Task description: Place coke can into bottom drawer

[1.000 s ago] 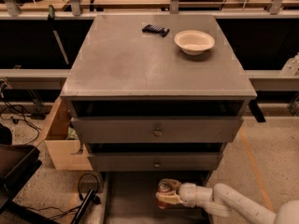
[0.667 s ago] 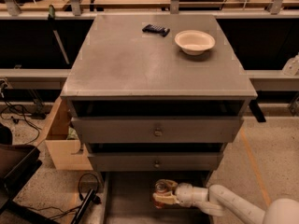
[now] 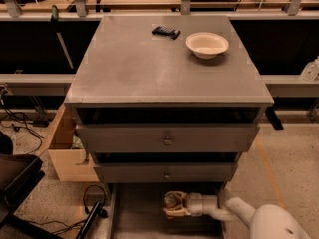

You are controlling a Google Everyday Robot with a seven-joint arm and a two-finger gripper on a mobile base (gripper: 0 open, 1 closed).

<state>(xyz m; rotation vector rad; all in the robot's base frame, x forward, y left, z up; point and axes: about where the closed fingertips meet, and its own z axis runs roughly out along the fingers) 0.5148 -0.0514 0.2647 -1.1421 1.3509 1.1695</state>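
Next, my gripper lets go of the coke can on the middle of the bottom drawer's grey bottom [image 3: 171,218], in line with the knobs.
The bottom drawer [image 3: 135,217] is pulled out below the cabinet, with its flat grey floor showing. My gripper [image 3: 173,206] reaches in from the lower right and sits low over the middle of the drawer. Its pale fingers [image 3: 174,213] are closed around the coke can [image 3: 172,200]. Only the can's round silvery top and a bit of its dark side show. The arm's white body [image 3: 269,223] fills the lower right corner.
The two upper drawers with knobs [image 3: 168,141] are a little open. A white bowl [image 3: 207,45] and a small black object [image 3: 165,32] lie on the cabinet top. An open wooden box [image 3: 64,153] stands at the left, with a dark object [image 3: 15,180] and cables [image 3: 92,210] on the floor.
My gripper has moved slightly left over the bottom drawer with the can in it. Nothing else has moved.
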